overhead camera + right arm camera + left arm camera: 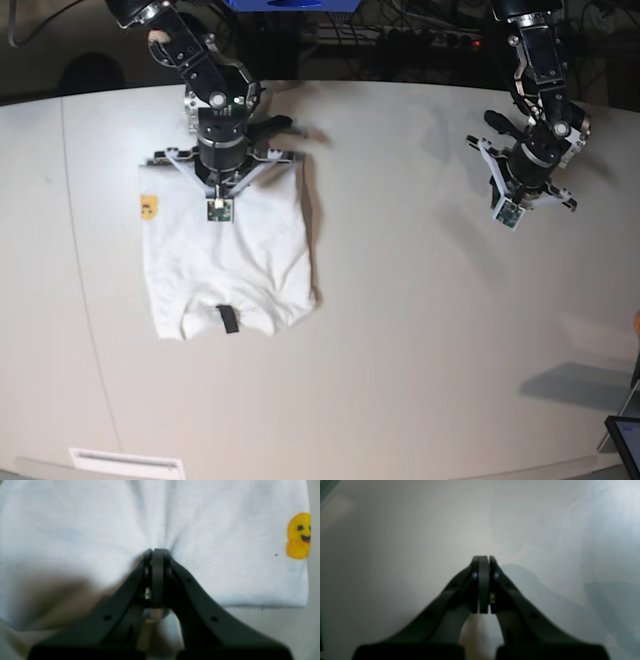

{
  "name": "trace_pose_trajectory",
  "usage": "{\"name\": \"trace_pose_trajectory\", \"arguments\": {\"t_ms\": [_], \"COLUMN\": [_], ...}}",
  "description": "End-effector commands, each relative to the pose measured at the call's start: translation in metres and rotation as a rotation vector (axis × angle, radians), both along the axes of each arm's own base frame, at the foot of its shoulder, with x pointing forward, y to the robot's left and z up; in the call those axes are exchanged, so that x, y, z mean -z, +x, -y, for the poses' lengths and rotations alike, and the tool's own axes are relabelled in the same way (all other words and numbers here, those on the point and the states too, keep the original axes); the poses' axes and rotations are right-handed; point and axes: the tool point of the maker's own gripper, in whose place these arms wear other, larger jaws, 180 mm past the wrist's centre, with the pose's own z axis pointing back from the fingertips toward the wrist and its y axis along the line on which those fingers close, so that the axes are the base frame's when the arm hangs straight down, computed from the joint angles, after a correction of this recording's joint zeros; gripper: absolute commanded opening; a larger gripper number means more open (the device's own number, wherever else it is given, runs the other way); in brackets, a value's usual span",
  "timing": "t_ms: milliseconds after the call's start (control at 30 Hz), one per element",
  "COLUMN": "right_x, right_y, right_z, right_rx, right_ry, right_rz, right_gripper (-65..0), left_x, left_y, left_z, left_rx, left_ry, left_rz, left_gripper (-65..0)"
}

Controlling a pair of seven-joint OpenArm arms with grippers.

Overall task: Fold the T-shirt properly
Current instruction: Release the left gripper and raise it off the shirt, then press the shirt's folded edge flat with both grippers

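Observation:
I am pressing on the shirt near the middle of the edge closest to my base with my closed right gripper, so next I will lift that gripper off and shift it toward the yellow smiley print while my left gripper comes over to press near the other corner [299, 167].
The T-shirt [225, 265] lies on the left of the white table, plain white side up, its sides folded in. A black neck tag [228, 320] shows at the near edge, and a yellow smiley print [298, 536] sits at the left edge, near the far hem. My right gripper [157, 551] is at the shirt's far end, shut on the T-shirt [87, 530], whose cloth puckers toward the tips. In the base view this right gripper [217, 188] points down over the far hem. My left gripper [483, 558] is shut with nothing in it, hovering over bare table at the right [520, 190].
The white table [400, 330] has a curved near edge. A dark device corner [625, 435] sits at the near right, with a grey shadow beside it. A white label strip [127, 463] lies at the near left. Cables and dark gear run behind the table.

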Motion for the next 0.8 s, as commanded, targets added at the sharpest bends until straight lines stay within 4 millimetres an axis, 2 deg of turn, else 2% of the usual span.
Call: {"name": "trace_pose_trajectory", "arguments": {"t_ms": [0,133,233,333,433,533,600,733,767], "right_x": [-0.006,-0.011,-0.008,-0.009,-0.024,-0.049,-0.059,-0.060,-0.061], "right_y": [-0.004,-0.018,-0.028,-0.028,-0.023,-0.012,0.002,0.008,0.009], "right_z": [-0.003,0.005,0.004,0.004,0.000,-0.001,0.005,0.013,0.015], "right_rx": [0.004,0.060,0.059,0.059,0.059,0.063,0.052,0.054,0.051], "right_ry": [0.025,0.040,0.045,0.047,0.076,0.114,0.097,0.078,0.069], "right_rz": [0.007,0.005,-0.013,-0.012,0.026,0.095,0.138,0.131,0.140], "right_gripper": [-65.0,-65.0,-65.0,-65.0,-65.0,-65.0,-65.0,-65.0,-65.0], "left_x": [-0.013,-0.013,-0.013,-0.013,-0.018,-0.034,-0.054,-0.092,-0.095], "left_y": [0.008,0.009,0.009,0.009,0.013,0.020,0.024,0.023,0.022], "left_z": [-0.002,0.000,0.000,0.002,0.012,0.031,0.049,0.092,0.101], "left_rx": [0.005,0.010,0.011,0.011,0.012,0.031,0.069,0.105,0.103], "left_ry": [0.005,0.004,0.003,-0.005,-0.098,-0.224,-0.290,-0.438,-0.474], "left_rz": [0.047,0.047,0.047,0.049,0.082,0.144,0.203,0.325,0.340], "left_gripper": [-65.0,-65.0,-65.0,-65.0,-65.0,-65.0,-65.0,-65.0,-65.0]}}
